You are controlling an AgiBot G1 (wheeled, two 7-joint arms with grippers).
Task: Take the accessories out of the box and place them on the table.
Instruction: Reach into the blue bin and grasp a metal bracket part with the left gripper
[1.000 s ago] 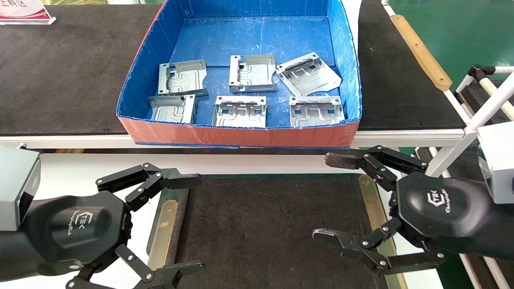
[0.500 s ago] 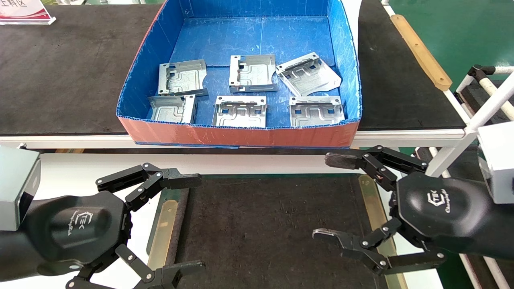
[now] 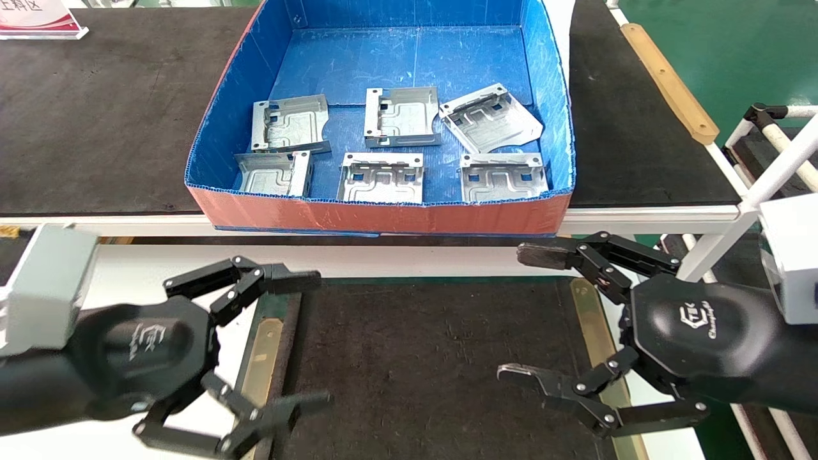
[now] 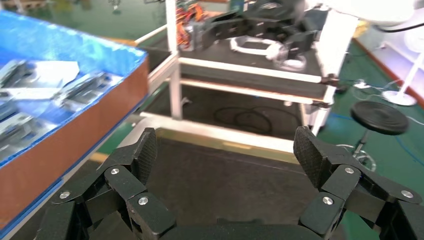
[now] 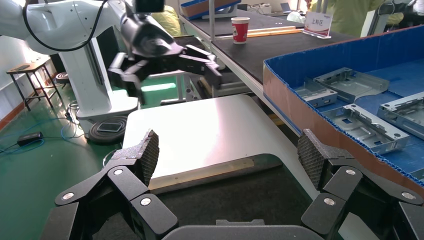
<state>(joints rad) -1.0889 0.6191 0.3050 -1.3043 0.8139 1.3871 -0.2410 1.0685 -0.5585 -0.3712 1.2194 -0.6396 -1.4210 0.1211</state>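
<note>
My left gripper is going to close on the narrow folded edge (image 3: pixel 373 112) of the middle silver bracket in the far row of the box.
Several silver brackets (image 3: pixel 382 177) lie in the box (image 3: pixel 383 217), blue inside and orange-red outside, which stands on the bench beyond the table. The brackets form two rows near the box's front wall. My left gripper (image 3: pixel 319 340) is open and empty over the left edge of the table's dark mat (image 3: pixel 415 358). My right gripper (image 3: pixel 511 312) is open and empty over the mat's right side. The left wrist view shows the left gripper (image 4: pixel 226 150) with the box (image 4: pixel 65 145) beside it. The right wrist view shows the right gripper (image 5: pixel 228 147), the box (image 5: pixel 310 117) and brackets (image 5: pixel 367 127).
The box rests on a black-topped bench (image 3: pixel 96 108) with a white rim. A white tube frame (image 3: pixel 767 172) stands at the right. A sign (image 3: pixel 38 19) sits at the far left of the bench. A red paper cup (image 5: pixel 240 30) stands on the same bench as the box.
My left arm has shifted right and turned a little, still open; its lower finger has risen. The right arm and the brackets have not moved.
</note>
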